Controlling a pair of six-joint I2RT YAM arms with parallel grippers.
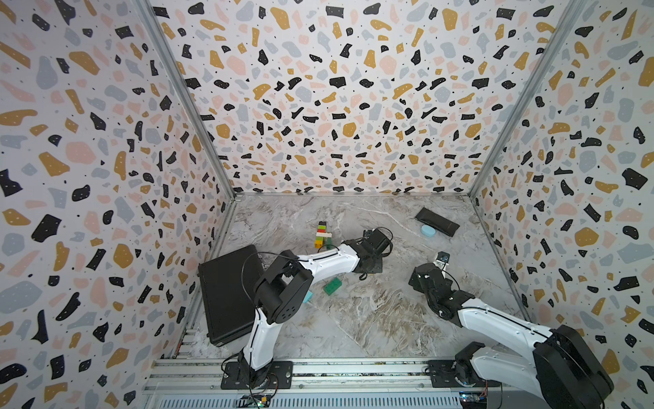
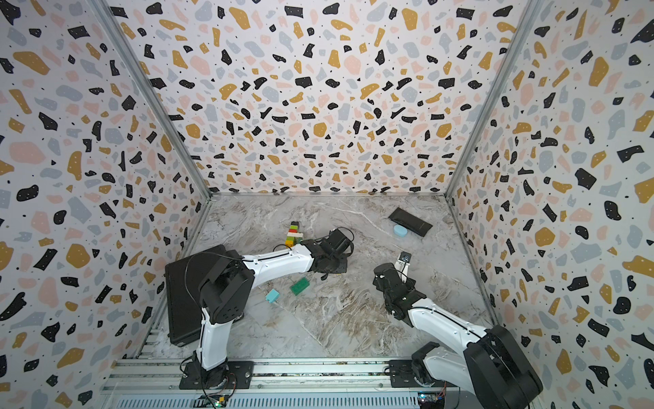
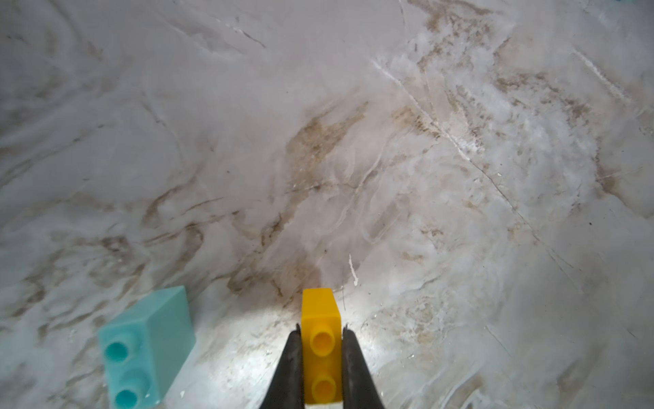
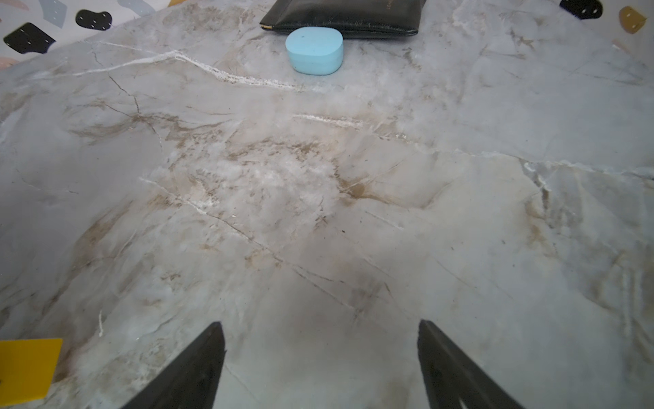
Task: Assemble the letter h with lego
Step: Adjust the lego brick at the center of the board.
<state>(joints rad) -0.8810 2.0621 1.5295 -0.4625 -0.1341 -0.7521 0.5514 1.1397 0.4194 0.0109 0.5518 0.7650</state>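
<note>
Next, I release the yellow lego brick from my left gripper on the marble table (image 1: 369,269) (image 3: 312,340), beside the small light blue brick.
My left gripper (image 3: 322,327) is shut on a yellow lego brick (image 3: 320,308), studs facing the wrist camera, just above the marble floor. A light blue brick (image 3: 147,347) stands upright, studs up, close beside it. In both top views a stack of joined lego (image 1: 322,233) in green, red, white, yellow and lime lies behind the left arm. A long dark green brick (image 1: 332,286) and a light blue brick (image 2: 272,295) lie in front of that arm. My right gripper (image 4: 320,324) stands open and empty over bare floor, right of the left gripper (image 1: 369,263).
A big black case (image 1: 226,294) lies along the left wall. At the back right a flat black pouch (image 1: 437,221) has a smooth pale-blue oval thing (image 4: 314,51) against it. Patterned walls close in three sides. A metal rail (image 1: 354,370) runs along the front.
</note>
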